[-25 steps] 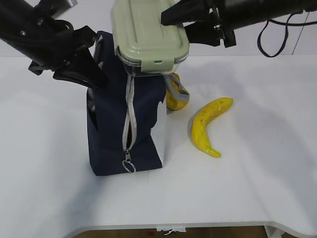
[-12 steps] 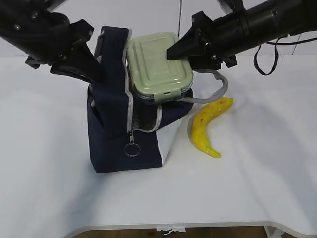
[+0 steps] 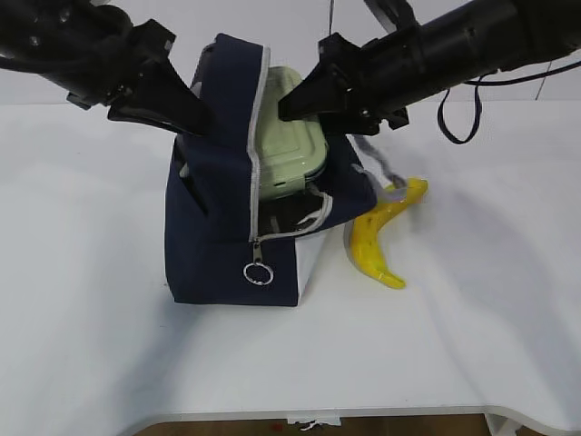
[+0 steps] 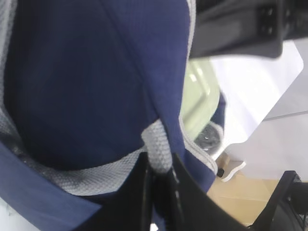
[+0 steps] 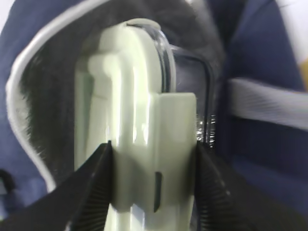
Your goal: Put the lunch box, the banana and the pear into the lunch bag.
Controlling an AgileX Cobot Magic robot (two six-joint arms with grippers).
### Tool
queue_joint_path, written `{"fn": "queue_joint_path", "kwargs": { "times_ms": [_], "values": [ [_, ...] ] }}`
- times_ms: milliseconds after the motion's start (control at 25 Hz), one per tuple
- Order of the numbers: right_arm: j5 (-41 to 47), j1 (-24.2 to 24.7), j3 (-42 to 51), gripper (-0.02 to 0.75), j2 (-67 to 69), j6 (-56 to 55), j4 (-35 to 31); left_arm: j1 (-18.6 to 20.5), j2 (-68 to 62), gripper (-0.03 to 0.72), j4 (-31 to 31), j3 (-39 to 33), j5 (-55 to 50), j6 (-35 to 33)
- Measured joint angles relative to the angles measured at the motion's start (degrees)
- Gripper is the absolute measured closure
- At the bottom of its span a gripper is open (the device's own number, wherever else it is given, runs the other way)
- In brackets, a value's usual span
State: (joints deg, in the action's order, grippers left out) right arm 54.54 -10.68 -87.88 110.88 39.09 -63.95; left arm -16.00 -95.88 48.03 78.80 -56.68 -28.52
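I need to release the lunch box from my right gripper deep inside the navy lunch bag (image 3: 221, 216), behind the zipper edge.
The navy lunch bag (image 3: 213, 241) stands left of centre with its mouth held open. My left gripper (image 3: 186, 123) is shut on the bag's grey webbing handle (image 4: 158, 149) and holds that side up. My right gripper (image 3: 295, 100) is shut on the lunch box (image 3: 289, 154), which is tilted and half inside the bag's mouth; its sage-green lid shows between the pads in the right wrist view (image 5: 144, 159). The banana (image 3: 377, 241) lies on the table just right of the bag. The pear is hidden.
The white table (image 3: 472, 309) spreads to the right and front. The bag's ring zipper pull (image 3: 258, 272) hangs on the front face. A black cable (image 3: 454, 113) hangs from the right arm. The table's front edge (image 3: 363, 413) is near the bottom.
The right gripper has moved the lunch box down and left, from above the bag into its mouth. The bag's flap has opened wider and the zipper pull has shifted.
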Motion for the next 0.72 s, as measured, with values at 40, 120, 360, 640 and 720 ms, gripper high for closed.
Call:
{"fn": "queue_joint_path", "kwargs": {
  "times_ms": [40, 120, 360, 640, 720],
  "values": [
    [-0.03, -0.68, 0.0, 0.376, 0.0, 0.0, -0.73, 0.0, 0.0, 0.676, -0.02, 0.0, 0.0, -0.13],
    [-0.54, -1.69, 0.0, 0.376, 0.0, 0.83, -2.27, 0.0, 0.0, 0.676, 0.07, 0.0, -0.47, -0.36],
    [-4.55, -4.6, 0.0, 0.376, 1.64, 3.4, -6.08, 0.0, 0.13, 0.676, 0.07, 0.0, -1.44, -0.36],
    [-5.42, -5.36, 0.0, 0.376, 5.34, 5.51, -9.82, 0.0, 0.13, 0.676, -5.72, 0.0, -5.66, -1.03],
    [-5.47, -5.52, 0.0, 0.376, 6.22, 5.58, -10.44, 0.0, 0.13, 0.676, -6.85, 0.0, -5.88, -1.15]
  ]
}}
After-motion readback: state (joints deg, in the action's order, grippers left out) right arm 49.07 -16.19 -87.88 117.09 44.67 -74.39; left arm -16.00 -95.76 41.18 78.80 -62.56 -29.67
